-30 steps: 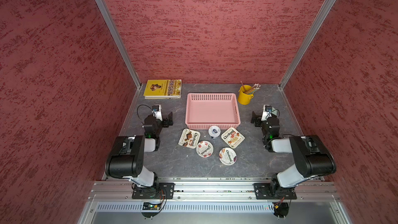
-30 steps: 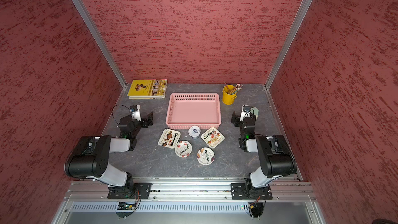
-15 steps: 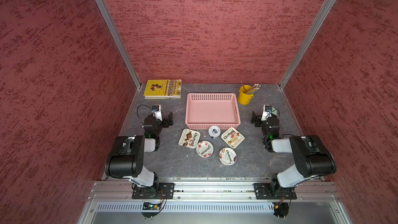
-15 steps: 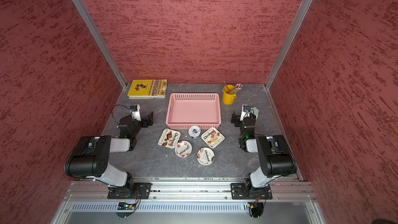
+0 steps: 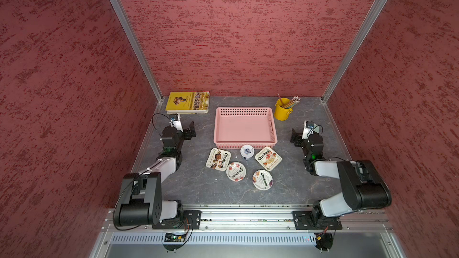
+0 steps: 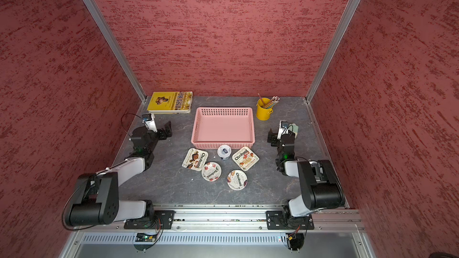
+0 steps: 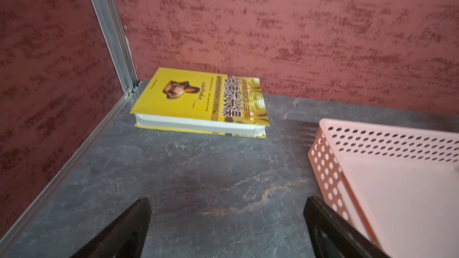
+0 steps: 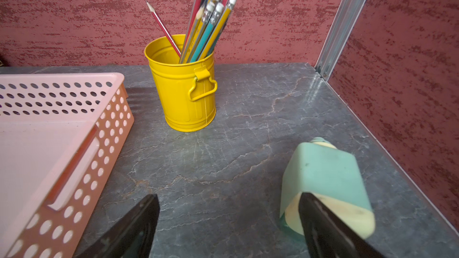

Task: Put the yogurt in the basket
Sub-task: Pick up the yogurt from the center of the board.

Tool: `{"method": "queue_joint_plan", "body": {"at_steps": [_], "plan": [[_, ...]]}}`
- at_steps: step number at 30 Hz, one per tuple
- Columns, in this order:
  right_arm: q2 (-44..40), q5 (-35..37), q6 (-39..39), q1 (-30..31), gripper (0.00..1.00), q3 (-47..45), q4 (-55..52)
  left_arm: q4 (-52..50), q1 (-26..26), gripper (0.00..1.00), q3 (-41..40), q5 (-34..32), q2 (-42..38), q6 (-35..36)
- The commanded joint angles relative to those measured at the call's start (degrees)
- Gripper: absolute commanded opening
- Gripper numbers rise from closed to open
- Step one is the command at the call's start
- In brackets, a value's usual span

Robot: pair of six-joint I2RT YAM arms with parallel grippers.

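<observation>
My right gripper should grip the outer lid corner (image 5: 280, 159) of the rectangular strawberry Chobani cup, away from the small blue-and-white cup.
Several foil-lidded yogurt cups stand on the grey table just in front of the pink basket (image 5: 245, 143): a rounded-rectangular Chobani cup (image 5: 218, 159), a small blue-and-white lidded cup (image 5: 247, 151), a second rectangular cup (image 5: 268, 158) and two round ones (image 5: 236, 171) (image 5: 262, 179). The basket holds nothing. My left gripper (image 5: 191, 130) hangs well above the table to the basket's left, open and empty (image 7: 227, 202). To the basket's right my right gripper (image 5: 295, 137) is also open with only bare table between its fingers (image 8: 228, 198). No cup shows in either wrist view.
A yellow book (image 5: 188, 102) lies at the back left. At the back right a yellow pencil bucket (image 5: 282, 109) stands close to the basket's corner. A green and cream block (image 8: 325, 177) lies beside my right gripper's outer finger. Red walls close in three sides.
</observation>
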Motion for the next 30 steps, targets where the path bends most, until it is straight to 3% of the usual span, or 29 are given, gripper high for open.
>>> {"method": "queue_joint_plan", "body": {"at_steps": [1, 5, 9, 13, 17, 21, 25, 30], "plan": [[-8.5, 0.2, -1.7, 1.4, 0.92, 6.1, -14.6, -12.0, -3.5, 1.00, 1.8, -9.4, -5.3, -0.2], [-17.3, 3.3, -1.2, 6.9, 0.92, 12.9, -31.8, -27.3, -8.1, 1.00, 8.8, -15.3, -11.3, -2.9], [-19.1, 7.5, 2.1, 14.0, 0.92, 21.9, -50.2, -41.4, -14.7, 1.00, 16.1, -18.3, -15.0, -5.9], [-19.3, 9.0, 7.4, 19.9, 0.92, 29.7, -67.9, -56.8, -20.3, 1.00, 24.3, -14.2, -16.2, -9.4], [-23.0, 0.4, 16.8, 21.2, 0.92, 31.6, -79.1, -67.9, -25.5, 1.00, 29.7, -8.3, -17.3, -14.0], [-27.6, -6.3, 22.9, 21.2, 0.92, 30.4, -85.5, -72.1, -30.6, 1.00, 29.2, -2.9, -20.1, -18.5], [-28.8, -12.0, 27.1, 21.2, 0.92, 28.3, -90.5, -69.5, -37.8, 1.00, 24.9, 1.6, -24.3, -20.9], [-29.9, -20.5, 33.7, 21.2, 0.92, 19.1, -82.3, -59.4, -48.4, 1.00, 16.4, 7.2, -28.7, -16.8]]}}
